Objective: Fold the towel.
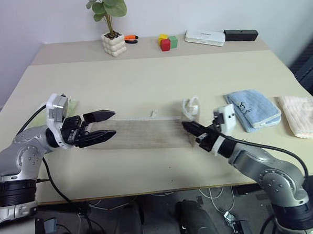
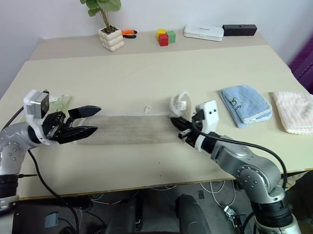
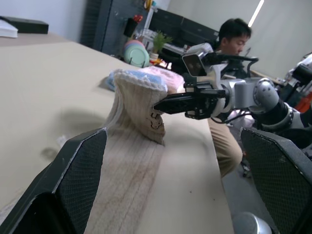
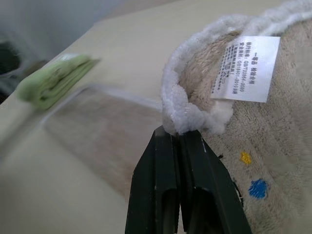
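My right gripper is going to let go of the raised end of the beige towel on the middle of the towel's flat strip (image 1: 144,131) (image 4: 127,147).
The beige towel (image 1: 141,132) lies as a long strip across the middle of the table (image 1: 144,81). Its right end is lifted and curls over. My right gripper (image 1: 185,126) is shut on the whitish edging of that raised end; up close the closed fingers (image 4: 175,185) pinch the rim beside a white label (image 4: 246,68). My left gripper (image 1: 111,123) hovers open at the strip's left end, pointing along it, with nothing between its fingers (image 3: 73,180). The raised end with its dark mark (image 3: 156,122) stands ahead of that gripper, the right gripper (image 3: 168,105) on it.
A light blue folded towel (image 1: 252,108) and a cream folded one (image 1: 303,114) lie to the right. A light green folded towel (image 2: 58,102) sits behind my left gripper. A potted plant (image 1: 114,44), coloured blocks (image 1: 168,41) and two boxes (image 1: 205,37) line the back. A person (image 3: 234,36) sits beyond.
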Available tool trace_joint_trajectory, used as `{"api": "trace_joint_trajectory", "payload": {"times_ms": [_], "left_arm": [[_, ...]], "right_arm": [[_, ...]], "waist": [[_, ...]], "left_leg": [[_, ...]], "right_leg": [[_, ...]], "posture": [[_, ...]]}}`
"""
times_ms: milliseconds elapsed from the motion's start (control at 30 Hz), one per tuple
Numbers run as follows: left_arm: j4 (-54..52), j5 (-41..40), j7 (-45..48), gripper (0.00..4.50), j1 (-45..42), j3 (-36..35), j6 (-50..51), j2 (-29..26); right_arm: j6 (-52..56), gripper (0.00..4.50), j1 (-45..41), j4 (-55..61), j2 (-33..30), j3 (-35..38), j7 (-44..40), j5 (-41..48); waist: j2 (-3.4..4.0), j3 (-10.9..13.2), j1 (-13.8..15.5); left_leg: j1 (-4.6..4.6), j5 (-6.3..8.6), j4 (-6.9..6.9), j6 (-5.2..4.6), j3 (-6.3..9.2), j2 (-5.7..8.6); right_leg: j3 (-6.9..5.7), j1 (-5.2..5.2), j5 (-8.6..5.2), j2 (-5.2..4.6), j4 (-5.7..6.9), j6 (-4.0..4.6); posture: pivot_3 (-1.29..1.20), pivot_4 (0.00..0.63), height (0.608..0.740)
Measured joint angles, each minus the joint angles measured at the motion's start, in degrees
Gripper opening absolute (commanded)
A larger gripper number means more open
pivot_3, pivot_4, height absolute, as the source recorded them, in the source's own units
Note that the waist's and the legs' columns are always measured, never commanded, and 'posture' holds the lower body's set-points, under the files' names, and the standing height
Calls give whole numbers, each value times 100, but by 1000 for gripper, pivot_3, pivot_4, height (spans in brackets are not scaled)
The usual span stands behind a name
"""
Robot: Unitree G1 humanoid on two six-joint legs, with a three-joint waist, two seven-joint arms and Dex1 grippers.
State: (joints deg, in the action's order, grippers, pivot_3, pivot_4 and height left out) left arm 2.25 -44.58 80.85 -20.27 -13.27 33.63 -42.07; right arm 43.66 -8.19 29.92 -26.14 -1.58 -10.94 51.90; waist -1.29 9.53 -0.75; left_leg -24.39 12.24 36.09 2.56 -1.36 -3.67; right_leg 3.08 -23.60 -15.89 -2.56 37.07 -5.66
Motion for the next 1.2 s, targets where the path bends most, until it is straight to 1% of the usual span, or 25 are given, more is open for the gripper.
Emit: {"api": "trace_joint_trajectory", "payload": {"times_ms": [67, 200, 500, 767, 867, 1067, 1200], "left_arm": [[-121, -95, -51, 4500, 84, -101, 57, -32], [-257, -146, -128, 4500, 219, -171, 104, -100], [-482, -294, -214, 4500, 455, -314, 203, -265], [-520, -90, -98, 4500, 910, -354, -46, -562], [-551, -84, -92, 4500, 987, -357, -80, -651], [-592, -90, -96, 4500, 1056, -359, -83, -662], [-592, -92, -99, 4500, 1055, -359, -84, -662]], "right_arm": [[59, 38, -98, -9, -5, -222, -185, -181], [180, 38, -161, -127, -5, -325, -460, -294], [520, 38, -460, -521, 23, -901, -1080, -670], [453, 38, -560, -812, 215, -1259, -1223, -1362], [407, 38, -564, -901, 398, -1312, -1220, -1592], [336, 38, -630, -944, 650, -1440, -1228, -1993], [192, 38, -647, -944, 681, -1538, -1360, -2200]], "waist": [[0, 0, -2], [0, 0, 4], [0, 0, -16], [0, 1, -6], [0, 1, -9], [1, 1, -13], [1, 1, -12]], "left_leg": [[-1, 0, 0, 0, 0, 0], [0, 0, 0, 0, -1, 0], [-1, 0, -6, 0, -2, -1], [-2, 0, -5, 0, -5, -2], [-2, 0, -5, 1, -6, -2], [-3, 0, -7, 0, -8, -3], [-4, 0, -6, 0, -9, -2]], "right_leg": [[0, -1, 0, 0, 0, 0], [0, -1, 0, -1, 0, 0], [0, -7, 0, 1, 2, 0], [0, -11, 0, -1, 1, 1], [0, -12, 0, -2, 1, 2], [0, -15, 0, -2, 2, 2], [0, -15, 0, -2, 2, 2]], "posture": [[0, 150, 740], [0, 150, 740], [0, 150, 740], [0, 150, 740], [0, 150, 740], [0, 150, 740], [0, 150, 740]]}}
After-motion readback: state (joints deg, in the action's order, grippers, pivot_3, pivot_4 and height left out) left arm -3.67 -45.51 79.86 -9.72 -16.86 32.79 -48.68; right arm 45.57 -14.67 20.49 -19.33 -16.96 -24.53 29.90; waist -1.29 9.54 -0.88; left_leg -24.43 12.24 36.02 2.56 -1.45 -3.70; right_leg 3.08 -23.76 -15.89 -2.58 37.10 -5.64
